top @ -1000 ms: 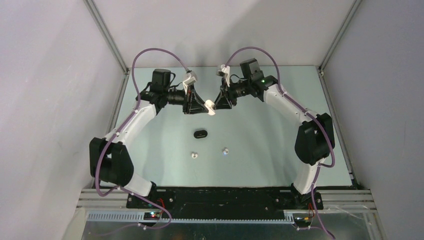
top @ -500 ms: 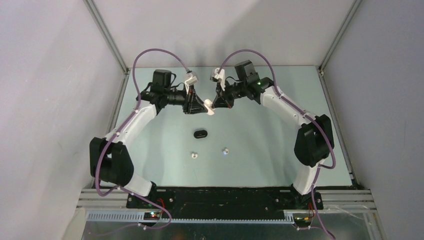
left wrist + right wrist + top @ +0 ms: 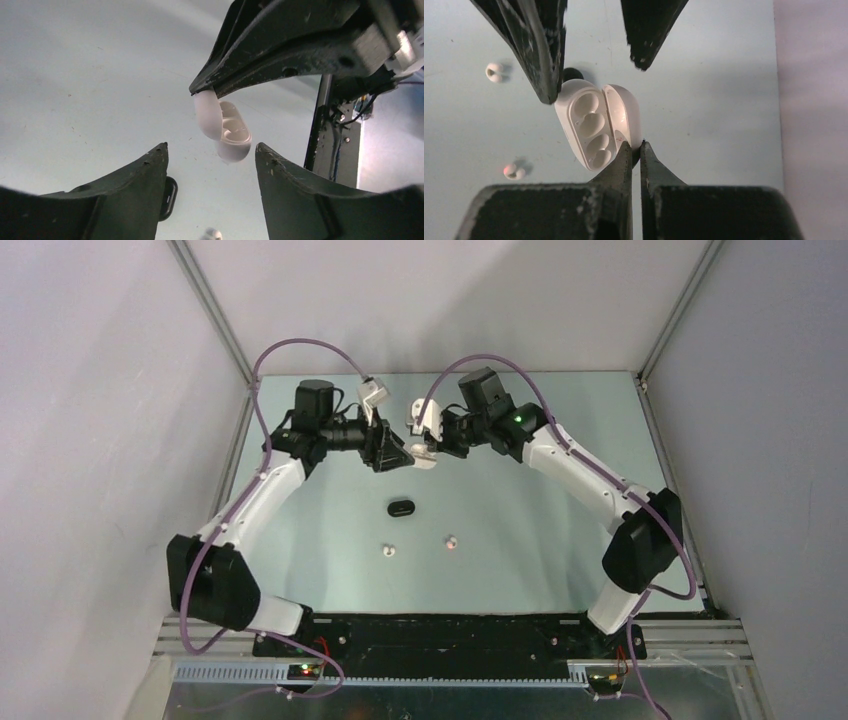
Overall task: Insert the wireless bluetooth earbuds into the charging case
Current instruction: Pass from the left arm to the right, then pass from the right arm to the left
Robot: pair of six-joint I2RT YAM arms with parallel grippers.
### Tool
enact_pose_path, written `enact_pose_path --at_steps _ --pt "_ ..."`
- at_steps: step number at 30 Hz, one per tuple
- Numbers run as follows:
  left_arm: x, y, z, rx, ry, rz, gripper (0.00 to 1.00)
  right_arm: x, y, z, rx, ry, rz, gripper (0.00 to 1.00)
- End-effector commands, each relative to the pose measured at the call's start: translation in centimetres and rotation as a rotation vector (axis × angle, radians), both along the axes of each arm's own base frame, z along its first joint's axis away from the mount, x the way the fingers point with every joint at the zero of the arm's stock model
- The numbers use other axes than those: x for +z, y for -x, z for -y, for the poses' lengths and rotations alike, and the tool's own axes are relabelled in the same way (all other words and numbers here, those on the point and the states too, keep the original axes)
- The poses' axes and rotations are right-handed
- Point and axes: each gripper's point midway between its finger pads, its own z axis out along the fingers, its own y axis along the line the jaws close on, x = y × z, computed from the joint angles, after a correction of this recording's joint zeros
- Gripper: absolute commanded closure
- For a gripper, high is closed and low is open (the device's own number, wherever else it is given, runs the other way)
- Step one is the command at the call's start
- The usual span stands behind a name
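Observation:
The open fingers of my left gripper span both the lid and the socket side. So next I shift that gripper over and pinch only the lid's loose end [image 3: 620, 95].
My right gripper [image 3: 636, 146] is shut on the lid edge of an open white charging case [image 3: 596, 125] and holds it above the table. Its sockets are empty. My left gripper [image 3: 211, 147] is open, with the case [image 3: 225, 130] just beyond its fingertips; one fingertip [image 3: 549, 95] is at the case's rim. In the top view the two grippers, left [image 3: 403, 457] and right [image 3: 432, 451], meet at the case [image 3: 422, 459]. Two white earbuds [image 3: 388, 550] [image 3: 451, 540] lie on the table, also seen from the right wrist [image 3: 494, 71] [image 3: 514, 171]. No black earbuds show.
A black oval case [image 3: 401, 507] lies on the table below the grippers, partly hidden behind my left finger in the left wrist view [image 3: 169, 197]. Grey walls and metal frame rails [image 3: 215, 320] enclose the table on three sides.
The right wrist has moved left and closer to the left gripper. The left arm's elbow has swung left. The white case stays at about the same spot between the grippers.

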Motion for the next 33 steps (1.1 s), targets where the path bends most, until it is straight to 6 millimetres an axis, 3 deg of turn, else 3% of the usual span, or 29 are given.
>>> enact_pose_path --at_steps 1,8,11,17,24,33 --pt "3.2 0.3 -0.8 0.074 0.049 0.025 0.29 1.0 0.4 1.3 0.035 0.075 0.132 1.00" --pt "4.1 -0.5 -0.7 0.109 0.096 -0.079 0.30 1.1 0.6 1.0 0.073 0.102 0.181 1.00" --pt "3.5 -1.3 -0.3 0.136 0.099 -0.144 0.35 1.4 0.8 0.6 0.090 0.108 0.210 1.00" --pt "3.1 -1.9 0.3 0.167 0.113 -0.237 0.37 1.7 0.9 0.0 0.112 0.132 0.262 1.00" --pt "2.9 -1.9 1.2 0.129 0.132 -0.337 0.44 2.4 0.7 -0.4 0.124 0.138 0.314 1.00" --pt "1.2 -1.2 1.4 0.116 0.061 -0.391 0.45 2.8 0.2 -0.7 0.121 0.143 0.353 1.00"
